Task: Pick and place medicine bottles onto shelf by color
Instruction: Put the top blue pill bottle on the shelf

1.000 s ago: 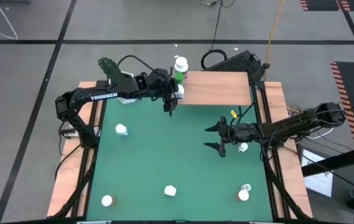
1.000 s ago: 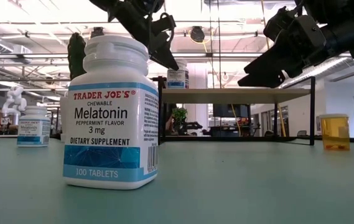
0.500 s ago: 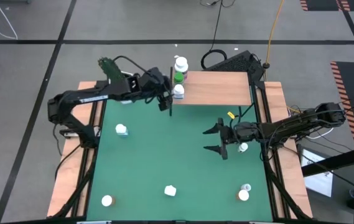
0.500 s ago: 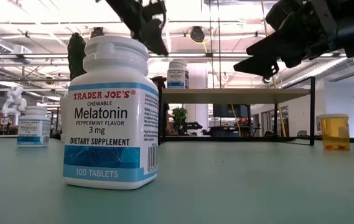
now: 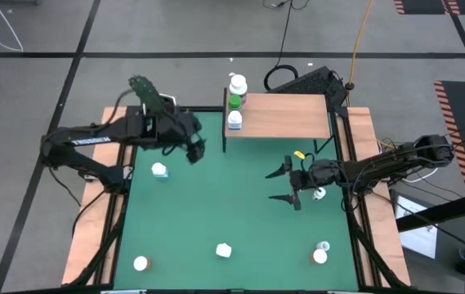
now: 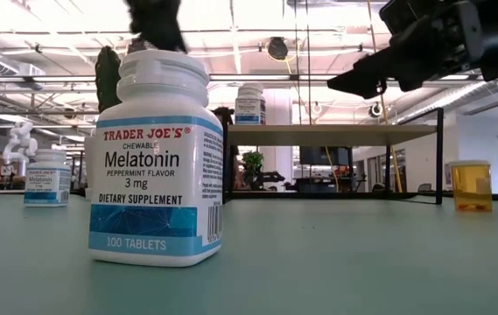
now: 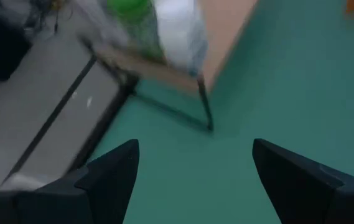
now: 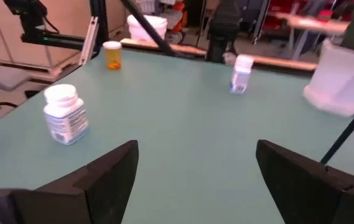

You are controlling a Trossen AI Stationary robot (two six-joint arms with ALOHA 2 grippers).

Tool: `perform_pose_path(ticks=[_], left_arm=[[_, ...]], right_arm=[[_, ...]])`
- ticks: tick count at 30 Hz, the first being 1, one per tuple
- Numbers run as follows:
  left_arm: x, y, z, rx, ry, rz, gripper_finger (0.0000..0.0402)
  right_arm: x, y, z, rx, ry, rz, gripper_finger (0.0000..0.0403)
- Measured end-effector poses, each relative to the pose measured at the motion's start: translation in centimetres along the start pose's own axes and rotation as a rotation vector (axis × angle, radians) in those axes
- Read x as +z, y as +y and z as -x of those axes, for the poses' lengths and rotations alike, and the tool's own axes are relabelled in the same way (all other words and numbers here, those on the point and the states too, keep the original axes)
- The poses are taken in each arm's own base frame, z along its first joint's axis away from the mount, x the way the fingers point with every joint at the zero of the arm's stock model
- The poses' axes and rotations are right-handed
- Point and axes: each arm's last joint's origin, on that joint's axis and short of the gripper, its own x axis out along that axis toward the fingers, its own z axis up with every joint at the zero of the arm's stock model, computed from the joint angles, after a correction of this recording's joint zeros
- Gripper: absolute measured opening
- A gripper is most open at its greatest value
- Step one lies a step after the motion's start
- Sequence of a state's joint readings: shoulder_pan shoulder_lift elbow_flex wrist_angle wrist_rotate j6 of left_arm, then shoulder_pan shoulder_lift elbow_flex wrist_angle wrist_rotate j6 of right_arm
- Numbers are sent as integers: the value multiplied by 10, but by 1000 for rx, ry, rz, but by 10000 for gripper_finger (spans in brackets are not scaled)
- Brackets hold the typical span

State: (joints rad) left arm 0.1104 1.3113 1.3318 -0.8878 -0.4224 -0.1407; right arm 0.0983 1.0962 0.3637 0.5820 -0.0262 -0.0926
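Note:
My left gripper should next move to the white cap (image 5: 158,168) of the bottle on the green mat nearest the cactus and close there.
The shelf (image 5: 285,115), a light-wood board on black legs, stands at the mat's far edge. On its left end stand a large white bottle (image 5: 237,84), a green bottle (image 5: 234,102) and a white-capped blue-label bottle (image 5: 234,120). Several more bottles stand on the green mat, among them one at the left (image 5: 159,170), one by my right gripper (image 5: 319,193) and the Melatonin bottle (image 6: 157,157) near the front. My left gripper (image 5: 194,151) is open and empty, left of the shelf. My right gripper (image 5: 285,184) is open and empty above the mat's right half.
A cactus (image 5: 144,86) in a white pot (image 8: 341,78) stands at the far left corner. An orange bottle (image 6: 471,185) and other bottles (image 5: 320,256) (image 5: 140,263) stand near the front corners. A black device (image 5: 318,82) lies behind the shelf. The mat's middle (image 5: 232,196) is bare.
My left gripper has drawn back from the shelf's left end toward the table's left edge; the blue-label bottle stays standing on the shelf. My right gripper has risen a little over the mat's right half.

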Motion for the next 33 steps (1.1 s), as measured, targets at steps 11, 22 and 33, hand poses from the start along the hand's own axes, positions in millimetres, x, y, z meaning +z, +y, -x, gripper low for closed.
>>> perform_pose_path(ticks=[11,22,33], left_arm=[[-76,-22,-27,53,155,162,317],[-127,0,-21,128,232,229,317],[-168,9,-42,30,412,166,317]], right_arm=[[4,-21,2,-99,-54,34,318],[5,-26,2,-79,-69,5,318],[3,-25,2,-75,-53,-51,318]])
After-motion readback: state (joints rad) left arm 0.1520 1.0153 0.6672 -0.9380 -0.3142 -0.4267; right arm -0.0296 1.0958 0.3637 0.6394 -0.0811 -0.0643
